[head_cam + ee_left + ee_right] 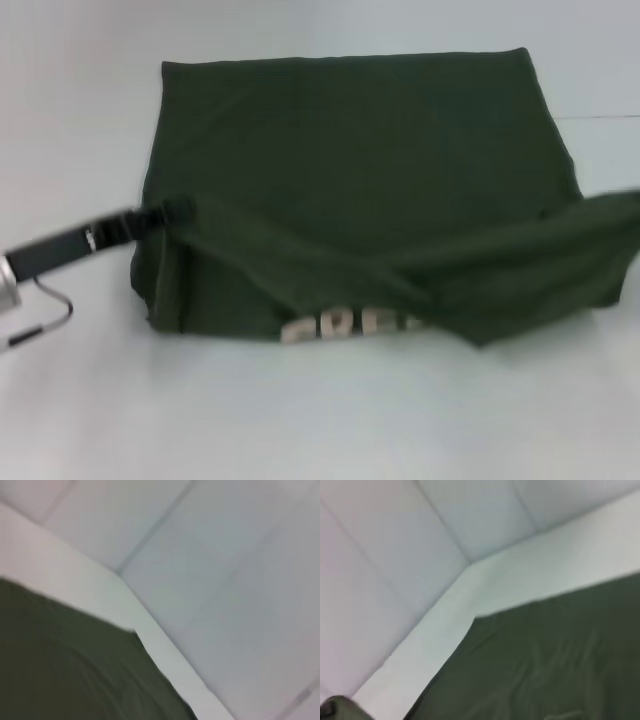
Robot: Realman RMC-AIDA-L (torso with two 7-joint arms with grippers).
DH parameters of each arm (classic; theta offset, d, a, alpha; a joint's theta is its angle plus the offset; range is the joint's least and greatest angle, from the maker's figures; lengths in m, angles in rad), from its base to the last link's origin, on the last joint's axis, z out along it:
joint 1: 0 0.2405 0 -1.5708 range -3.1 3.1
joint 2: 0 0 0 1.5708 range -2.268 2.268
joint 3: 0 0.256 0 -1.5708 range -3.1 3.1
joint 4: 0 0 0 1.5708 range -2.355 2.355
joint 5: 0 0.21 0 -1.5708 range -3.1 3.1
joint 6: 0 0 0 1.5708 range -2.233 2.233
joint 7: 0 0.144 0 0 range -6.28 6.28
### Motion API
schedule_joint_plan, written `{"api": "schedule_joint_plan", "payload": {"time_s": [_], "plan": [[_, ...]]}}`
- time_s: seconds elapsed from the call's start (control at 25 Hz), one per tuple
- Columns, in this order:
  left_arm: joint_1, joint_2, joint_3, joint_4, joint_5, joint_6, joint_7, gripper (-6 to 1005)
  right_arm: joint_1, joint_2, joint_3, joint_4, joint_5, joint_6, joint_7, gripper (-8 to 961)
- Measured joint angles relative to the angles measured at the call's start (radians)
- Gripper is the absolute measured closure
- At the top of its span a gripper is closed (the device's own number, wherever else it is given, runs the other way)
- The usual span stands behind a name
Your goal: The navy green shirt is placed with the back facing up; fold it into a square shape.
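Next, I let go of the shirt's end in my right gripper on the shirt's side edge (560, 146), about halfway between the far and near corners of the shirt.
The navy green shirt (350, 160) lies spread on the white table (300, 420), far larger than the grippers. Pale lettering (345, 327) shows at its near edge. A band of its fabric is lifted and stretched across the near part, from the left side to the right frame edge (620, 215). My left gripper (176, 212), at the end of a white and grey arm, is shut on the left end of that band. The right gripper is outside the head view; the lifted fabric runs toward it. Both wrist views show shirt fabric (65, 665) (545, 665) on the table.
A white table edge (165, 650) and pale wall panels (225, 555) show beyond the shirt's corner in the wrist views. A thin cable loop (45, 310) hangs under the left arm.
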Motion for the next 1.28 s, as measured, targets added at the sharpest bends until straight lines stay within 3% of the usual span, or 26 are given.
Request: {"api": "schedule_joint_plan", "payload": {"time_s": [0.28, 0.64, 0.8, 1.08, 1.2, 1.28], "plan": [[-0.060, -0.003, -0.002, -0.034, -0.087, -0.166, 0.007, 939, 0.080, -0.012, -0.021, 0.035, 0.063, 0.181, 0.000, 926], [-0.121, -0.054, 0.004, -0.086, -0.186, -0.415, 0.130, 938, 0.175, 0.002, -0.117, 0.135, 0.134, 0.467, -0.059, 924], [-0.149, -0.068, 0.003, -0.127, -0.248, -0.503, 0.225, 939, 0.208, 0.015, -0.147, 0.184, 0.158, 0.589, -0.104, 923], [-0.185, -0.120, -0.002, -0.152, -0.373, -0.636, 0.438, 940, 0.249, 0.044, -0.150, 0.275, 0.233, 0.778, -0.239, 922], [-0.201, -0.125, -0.002, -0.212, -0.468, -0.686, 0.589, 941, 0.263, 0.074, -0.151, 0.291, 0.263, 0.876, -0.304, 921], [-0.203, -0.125, -0.002, -0.223, -0.486, -0.695, 0.625, 941, 0.266, 0.082, -0.151, 0.295, 0.269, 0.896, -0.320, 921]]}}
